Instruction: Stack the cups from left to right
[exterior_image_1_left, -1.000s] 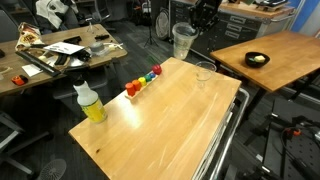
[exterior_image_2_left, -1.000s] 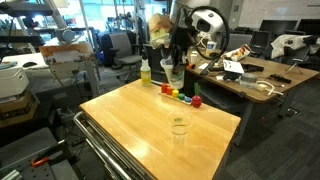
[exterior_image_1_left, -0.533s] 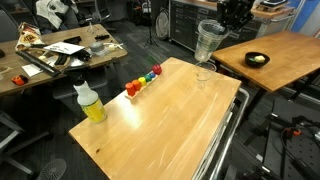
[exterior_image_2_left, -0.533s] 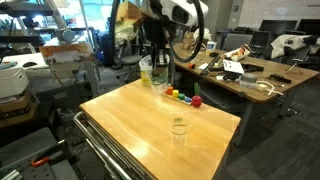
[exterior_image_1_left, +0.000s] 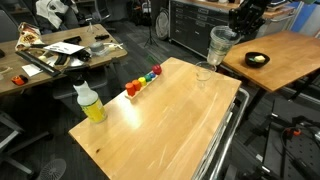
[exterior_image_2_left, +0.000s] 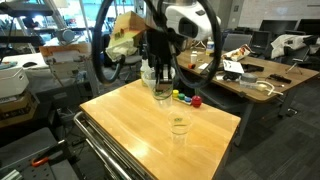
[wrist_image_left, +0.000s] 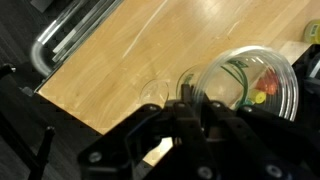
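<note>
The gripper needs to release the held clear plastic cup inside the single clear cup (exterior_image_1_left: 206, 77) (wrist_image_left: 160, 91) standing near the edge of the wooden table. The held cup still hangs above it.
My gripper (exterior_image_1_left: 231, 33) is shut on the rim of a clear plastic cup (exterior_image_1_left: 221, 45), which looks like a nested stack, and holds it in the air. It hangs a little above and beside a single clear cup (exterior_image_1_left: 204, 72) that stands near the wooden table's edge. In an exterior view the held cup (exterior_image_2_left: 161, 86) is behind and above the standing cup (exterior_image_2_left: 179, 127), with the gripper (exterior_image_2_left: 160, 70) over it. In the wrist view the held cup (wrist_image_left: 250, 85) fills the right side, under the gripper (wrist_image_left: 190, 105). The standing cup (wrist_image_left: 160, 92) shows faintly beside it.
A row of small coloured blocks (exterior_image_1_left: 143, 80) lies across the wooden table (exterior_image_1_left: 160, 120), also seen in an exterior view (exterior_image_2_left: 185, 97). A yellow-liquid bottle (exterior_image_1_left: 90, 103) stands at one corner. A black bowl (exterior_image_1_left: 257, 59) sits on a neighbouring table. A metal rail (wrist_image_left: 80, 35) runs along the table's edge.
My gripper has carried the held cup across the table, away from the bottle side and toward the single standing cup.
</note>
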